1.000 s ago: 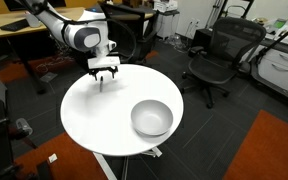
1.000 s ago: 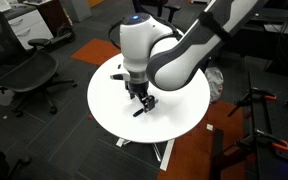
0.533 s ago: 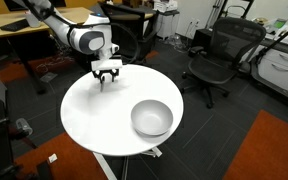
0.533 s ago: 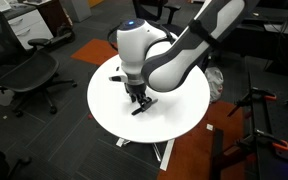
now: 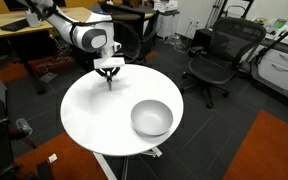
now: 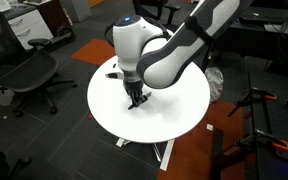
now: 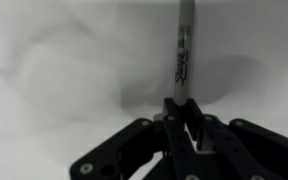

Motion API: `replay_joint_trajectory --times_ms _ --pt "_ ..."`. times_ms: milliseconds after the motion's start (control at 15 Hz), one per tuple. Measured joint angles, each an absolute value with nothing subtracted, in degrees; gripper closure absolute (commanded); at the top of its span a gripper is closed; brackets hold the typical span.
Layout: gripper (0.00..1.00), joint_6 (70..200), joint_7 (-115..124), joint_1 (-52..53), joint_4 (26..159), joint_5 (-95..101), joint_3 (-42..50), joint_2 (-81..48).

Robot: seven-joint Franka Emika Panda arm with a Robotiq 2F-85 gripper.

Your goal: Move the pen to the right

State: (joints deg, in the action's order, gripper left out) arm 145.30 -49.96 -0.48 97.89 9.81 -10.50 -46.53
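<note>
The robot's gripper needs to release the pen on the open white tabletop [image 5: 102,119] beside the bowl, leaving a small gap between them.
The pen [image 7: 183,58] is a thin grey marker with black lettering. In the wrist view it points away from the jaws across the white table [image 7: 54,70]. My gripper [image 7: 181,116] is shut on the pen's near end, with both fingers pressed against it. In both exterior views the gripper [image 5: 109,74] [image 6: 135,99] points down at the inner part of the tabletop, fingers drawn together. The pen is only a small dark sliver [image 6: 136,106] under the fingertips there.
A round grey-white bowl [image 5: 152,118] sits on the round white table [image 5: 89,120] away from the gripper. Office chairs [image 5: 216,55] [image 6: 24,70] and desks stand around the table. The arm's bulky white links [image 6: 159,50] hang over the tabletop [image 6: 184,115].
The jaws went from wide open to shut around the pen. The gripper moved a little to the right over the table in exterior view 1.
</note>
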Motion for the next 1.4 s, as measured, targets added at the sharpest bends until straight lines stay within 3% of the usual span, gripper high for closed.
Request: replay_joint_trajectory --times_ms 333,600,1400 --pt "0.96 145.01 -43.87 -0.36 100.15 9.81 -9.98 -44.58" --pt "0.96 146.13 -38.13 -1.79 109.82 9.55 -8.96 -38.22" --pt "0.96 166.42 -42.78 -17.30 140.37 6.71 -10.84 -22.20"
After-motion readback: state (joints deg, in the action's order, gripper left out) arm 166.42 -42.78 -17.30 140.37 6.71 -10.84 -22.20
